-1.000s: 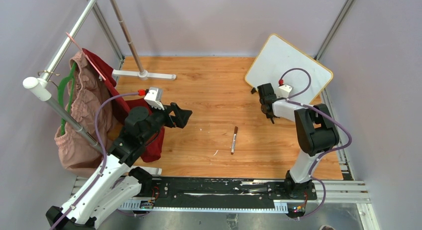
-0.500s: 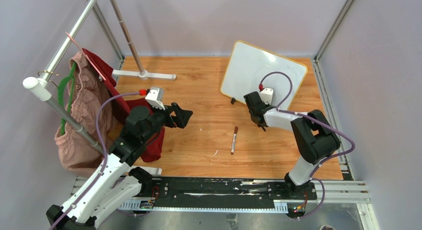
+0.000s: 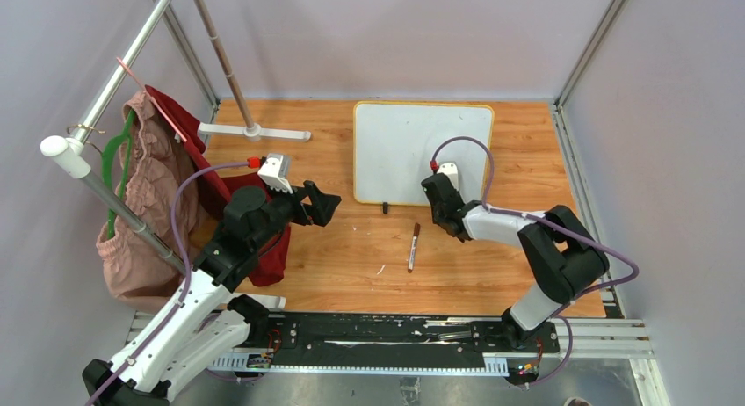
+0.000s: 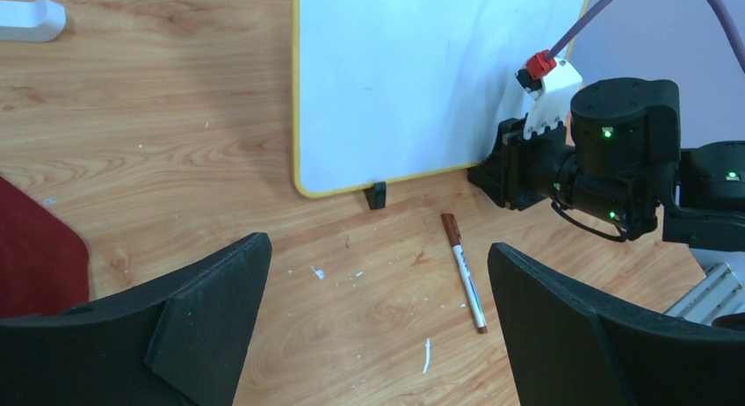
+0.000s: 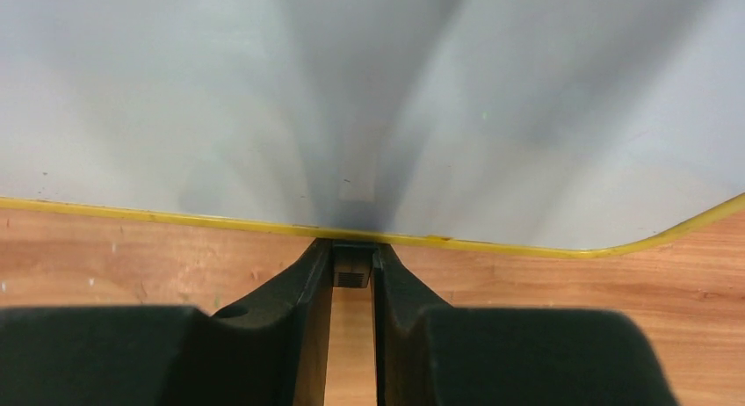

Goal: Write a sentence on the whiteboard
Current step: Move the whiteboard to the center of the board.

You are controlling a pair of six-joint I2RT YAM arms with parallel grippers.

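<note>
My right gripper is going to release the whiteboard's black clip foot, now at the board's bottom edge, on the wooden table (image 3: 447, 213) (image 5: 351, 336) beside the marker's brown cap.
The whiteboard (image 3: 404, 147), white with a yellow rim, stands at the back middle of the wooden table, its face blank; no sentence shows on it. It also shows in the left wrist view (image 4: 413, 72) and fills the right wrist view (image 5: 351, 98). My right gripper (image 3: 430, 193) is shut on the board's right black clip foot (image 5: 352, 271) at its bottom edge. The other clip foot (image 3: 385, 208) rests on the table. A brown-capped marker (image 3: 413, 246) lies on the table in front of the board, and the left wrist view (image 4: 463, 271) shows it too. My left gripper (image 3: 323, 206) is open and empty, left of the marker.
A clothes rack (image 3: 105, 90) with a pink garment (image 3: 141, 204) and a red garment (image 3: 255, 248) stands at the left, its white base foot (image 3: 255, 132) at the back left. Purple walls and metal posts (image 3: 597, 41) enclose the table.
My right gripper has dragged and turned the whiteboard from the back right corner leftward to the back middle, now square to the table. The left arm and marker have not moved.
</note>
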